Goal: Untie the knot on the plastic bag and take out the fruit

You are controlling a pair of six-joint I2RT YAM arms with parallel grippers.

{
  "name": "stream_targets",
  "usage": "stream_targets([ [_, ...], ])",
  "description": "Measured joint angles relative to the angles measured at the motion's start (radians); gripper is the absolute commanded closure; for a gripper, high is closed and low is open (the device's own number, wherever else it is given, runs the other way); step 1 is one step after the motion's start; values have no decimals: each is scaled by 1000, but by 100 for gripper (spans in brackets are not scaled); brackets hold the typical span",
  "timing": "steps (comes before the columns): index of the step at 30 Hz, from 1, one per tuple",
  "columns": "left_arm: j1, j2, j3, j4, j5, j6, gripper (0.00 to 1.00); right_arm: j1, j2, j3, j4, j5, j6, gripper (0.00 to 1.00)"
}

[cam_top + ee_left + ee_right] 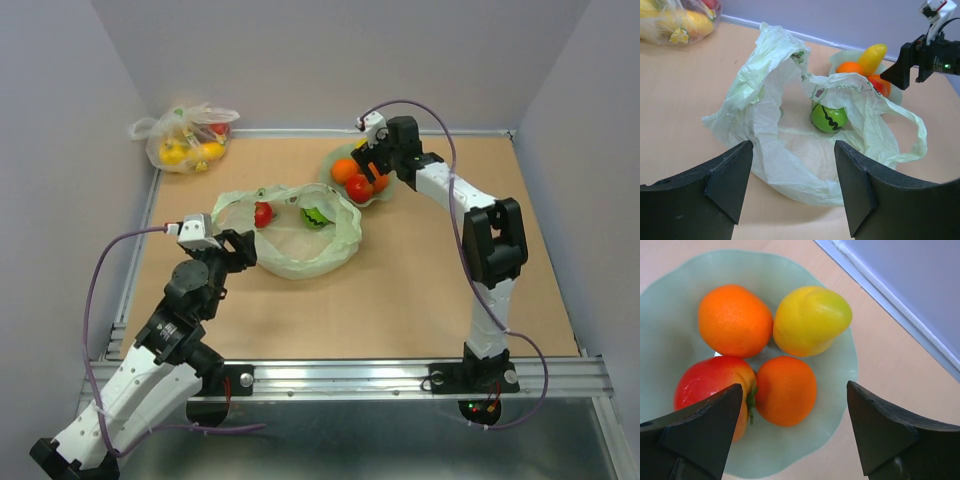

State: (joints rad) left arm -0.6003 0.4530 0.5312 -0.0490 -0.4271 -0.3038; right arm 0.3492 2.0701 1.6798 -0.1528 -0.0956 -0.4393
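The plastic bag's near edge [261,252] [766,167] is at the bag's end in front of the red fruit. My left gripper will close on it next.
The pale green plastic bag [300,250] lies open mid-table, its handle loops [914,135] loose; no knot shows. Inside it are a red fruit [263,213] and a green fruit with dark marks [316,216], which also shows in the left wrist view [829,118]. My left gripper [238,248] is open and empty at the bag's near left edge [793,145]. My right gripper [368,152] is open and empty just above the green bowl [670,300]. The bowl holds two orange fruits [734,320] [786,390], a yellow one [811,319] and a red one [710,390].
A clear whitish bag [187,136] with yellow and red items lies at the back left corner by the wall. The green bowl [340,155] touches the bag's far right side. Metal rails run along the table's left and near edges.
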Motion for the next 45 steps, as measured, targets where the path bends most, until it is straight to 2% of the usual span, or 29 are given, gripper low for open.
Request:
stream_targets([
  [3, 0, 16, 0, 0, -14, -8, 23, 0, -53, -10, -6, -37, 29, 6],
  [12, 0, 52, 0, 0, -71, -40, 23, 27, -310, -41, 5, -208, 172, 5],
  [17, 0, 77, 0, 0, -110, -73, 23, 154, -376, -95, 15, -247, 217, 6],
  [23, 0, 96, -13, 2, -150, -130, 23, 360, -336, -177, 2, -262, 272, 6],
  [29, 0, 142, -30, -2, -162, -180, 22, 444, -233, -187, 1, -167, 276, 8],
  [37, 0, 260, -30, -14, -171, -256, 17, 433, -122, -185, -6, 104, 267, 7],
  [45, 0, 406, -30, 27, -158, -290, 12, 430, -62, -126, 6, 228, 227, 7],
])
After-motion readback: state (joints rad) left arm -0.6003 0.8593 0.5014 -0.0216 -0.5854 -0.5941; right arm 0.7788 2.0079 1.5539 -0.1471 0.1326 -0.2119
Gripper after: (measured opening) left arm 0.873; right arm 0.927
